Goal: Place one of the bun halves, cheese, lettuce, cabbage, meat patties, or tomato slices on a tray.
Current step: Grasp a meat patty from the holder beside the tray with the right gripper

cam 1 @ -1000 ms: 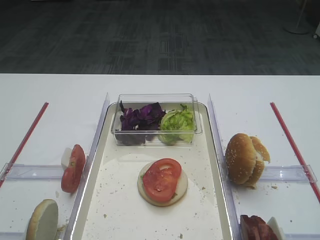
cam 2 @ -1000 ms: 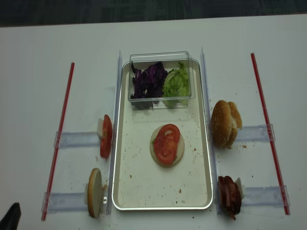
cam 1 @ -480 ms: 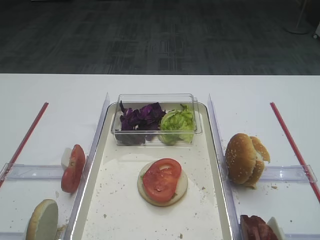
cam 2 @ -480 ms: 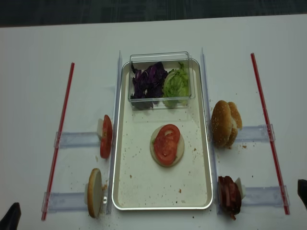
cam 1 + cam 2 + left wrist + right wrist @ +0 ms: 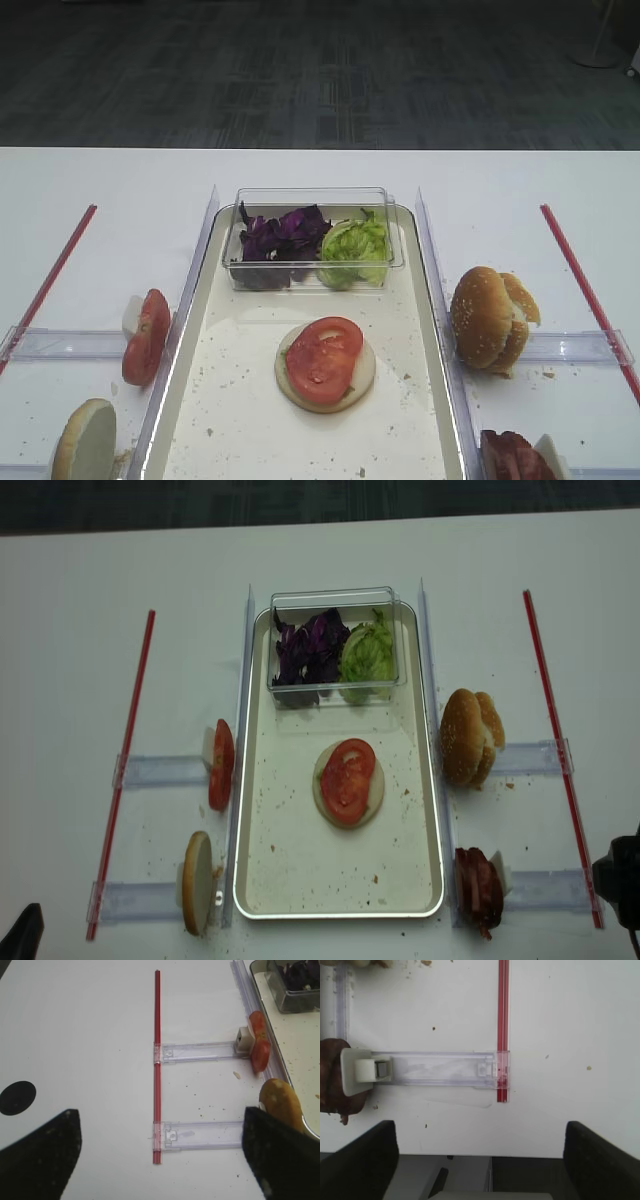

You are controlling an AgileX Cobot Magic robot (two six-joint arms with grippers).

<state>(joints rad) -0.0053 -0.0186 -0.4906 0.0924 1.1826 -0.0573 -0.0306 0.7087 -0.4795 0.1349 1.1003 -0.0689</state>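
Note:
My right gripper should next close on the near part of the meat patty point(image 5: 467, 904) point(image 5: 325, 1101) that is closest to the cream tray.
On the cream tray point(image 5: 262, 875) lies a bun half point(image 5: 375, 792) with a tomato slice point(image 5: 346, 779) on top. More tomato slices point(image 5: 221, 765) and another bun half point(image 5: 197, 882) stand on edge left of the tray. Bun halves point(image 5: 468, 737) and meat patties point(image 5: 479, 888) stand to its right. Cabbage point(image 5: 312, 645) and lettuce point(image 5: 368, 652) fill a clear box. No cheese shows. My right gripper point(image 5: 480, 1160) is open and empty over the table's near edge, right of the meat patties point(image 5: 330, 1080). My left gripper point(image 5: 160, 1160) is open and empty, left of the bun half point(image 5: 281, 1102).
Clear plastic racks point(image 5: 160, 771) and red strips point(image 5: 125, 760) lie on the white table either side of the tray. The clear box point(image 5: 312, 198) sits at the tray's far end. A red strip point(image 5: 503, 1025) and a rack point(image 5: 440, 1068) lie ahead of my right gripper.
My right arm has come into the overhead view at the right edge, beside the meat patties' rack. The food and the left arm have not moved.

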